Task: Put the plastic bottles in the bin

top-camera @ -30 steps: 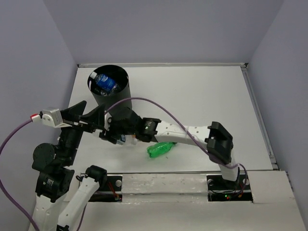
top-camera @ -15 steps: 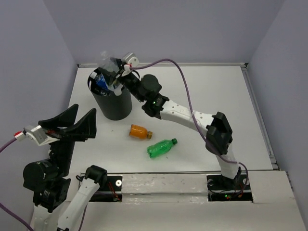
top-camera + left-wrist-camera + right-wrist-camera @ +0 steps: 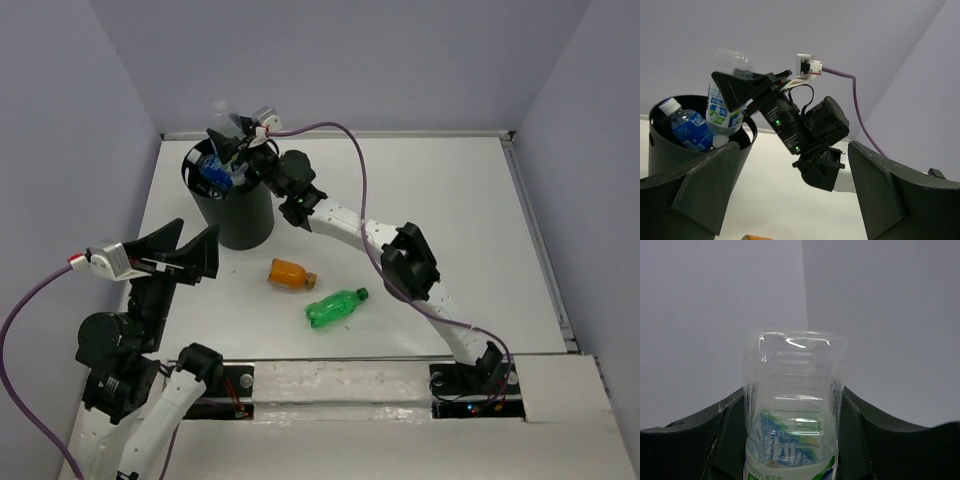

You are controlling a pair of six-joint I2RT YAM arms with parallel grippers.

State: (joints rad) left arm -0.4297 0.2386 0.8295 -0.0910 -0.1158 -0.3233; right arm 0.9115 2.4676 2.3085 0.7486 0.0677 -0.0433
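The robot's left gripper needs to next move to the body (image 3: 286, 273) of the orange bottle on the table and close there.
The black bin (image 3: 240, 215) stands at the back left, with a blue-labelled bottle (image 3: 212, 176) inside it. My right gripper (image 3: 233, 143) is over the bin's mouth, shut on a clear bottle with a green-blue label (image 3: 224, 128), held base up with its neck inside the rim. That bottle (image 3: 792, 405) sits between the right fingers (image 3: 727, 425). The left wrist view shows the bin (image 3: 657, 150), the held bottle (image 3: 727, 107) and the blue-labelled one (image 3: 687, 129). An orange bottle (image 3: 290, 273) and a green bottle (image 3: 335, 307) lie on the table. My left gripper (image 3: 188, 257) is open, in front of the bin.
The white table (image 3: 430, 210) is walled by grey panels at the back and both sides. A purple cable (image 3: 340, 130) arcs from the right wrist over the back of the table. The right arm's links (image 3: 405, 260) stretch diagonally above the table's middle.
My right gripper rose from the table near the left gripper to above the bin, carrying the clear bottle, uncovering the orange bottle. My left gripper drew to the left, then returned to the right.
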